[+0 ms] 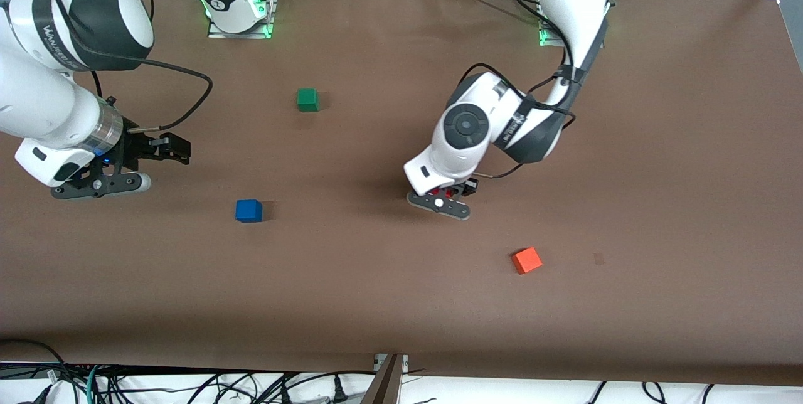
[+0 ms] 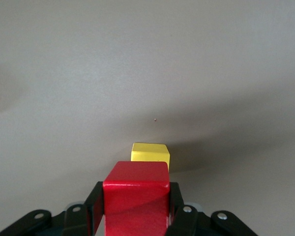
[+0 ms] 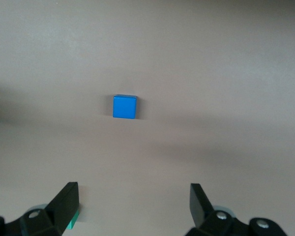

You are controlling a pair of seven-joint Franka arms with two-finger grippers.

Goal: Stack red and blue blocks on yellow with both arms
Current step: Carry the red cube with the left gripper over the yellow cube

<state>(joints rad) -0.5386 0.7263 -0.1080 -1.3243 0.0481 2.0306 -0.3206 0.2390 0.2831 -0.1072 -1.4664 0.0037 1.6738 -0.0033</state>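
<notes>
The red block, now held above the yellow cube, will go on top of the yellow cube (image 1: pixel 435 191) (image 2: pixel 150 152) in the middle of the table, where I will set it down with my left gripper.
My left gripper (image 1: pixel 446 193) is shut on the red block (image 2: pixel 136 196), low over the middle of the table. In the left wrist view the yellow cube (image 2: pixel 150 152) sits on the table below the held red block, partly hidden by it. I cannot tell whether the two touch. In the front view the yellow cube is hidden under the left hand. The blue block (image 1: pixel 249 211) lies alone on the table toward the right arm's end, also seen as the blue block (image 3: pixel 124 106) in the right wrist view. My right gripper (image 1: pixel 172 148) hangs open and empty above the table, apart from the blue block.
A green cube (image 1: pixel 307 100) lies nearer the robot bases than the blue block. An orange cube (image 1: pixel 527 260) lies nearer the front camera than the left gripper. Brown table surface (image 1: pixel 376 303) stretches between them.
</notes>
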